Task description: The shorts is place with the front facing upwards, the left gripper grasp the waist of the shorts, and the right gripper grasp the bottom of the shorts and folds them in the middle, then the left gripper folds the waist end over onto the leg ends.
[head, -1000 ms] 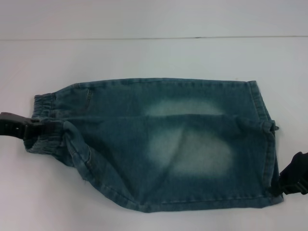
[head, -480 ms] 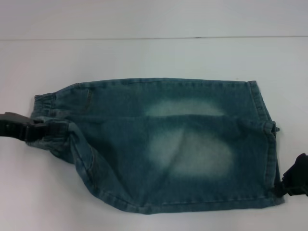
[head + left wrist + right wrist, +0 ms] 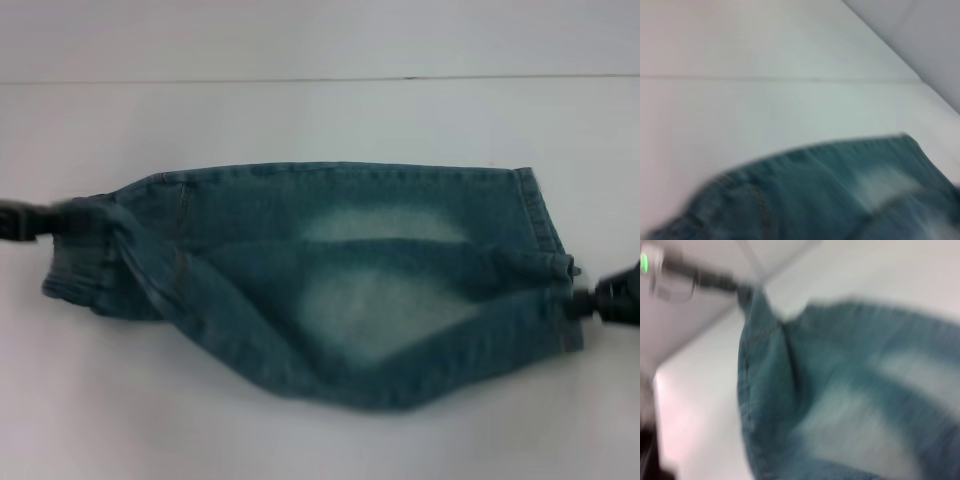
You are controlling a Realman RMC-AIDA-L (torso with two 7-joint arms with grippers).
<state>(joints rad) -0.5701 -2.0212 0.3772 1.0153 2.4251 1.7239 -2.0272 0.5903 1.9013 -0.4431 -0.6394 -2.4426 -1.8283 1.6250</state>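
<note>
Next, my right gripper lets go of the leg hem as I set it down at a spot just behind the far corner of the leg ends [image 3: 519, 134].
Blue denim shorts [image 3: 340, 290] with faded patches lie across the white table, waist at the left, leg ends at the right. My left gripper [image 3: 60, 222] is shut on the waist at the left edge and holds it raised. At the right edge my right gripper [image 3: 585, 302] is shut on the leg hem. The near half of the shorts hangs lifted between them and sags in the middle. The left wrist view shows the shorts [image 3: 840, 195] close up. In the right wrist view the shorts [image 3: 850, 400] stretch toward the far left gripper [image 3: 727, 285].
A white table [image 3: 320, 120] surrounds the shorts, with a thin seam line [image 3: 300, 79] running across behind them. Bare tabletop lies behind and in front of the cloth.
Both grippers have moved up and away from me, lifting the near edge of the shorts off the table. The near half now folds toward the far half.
</note>
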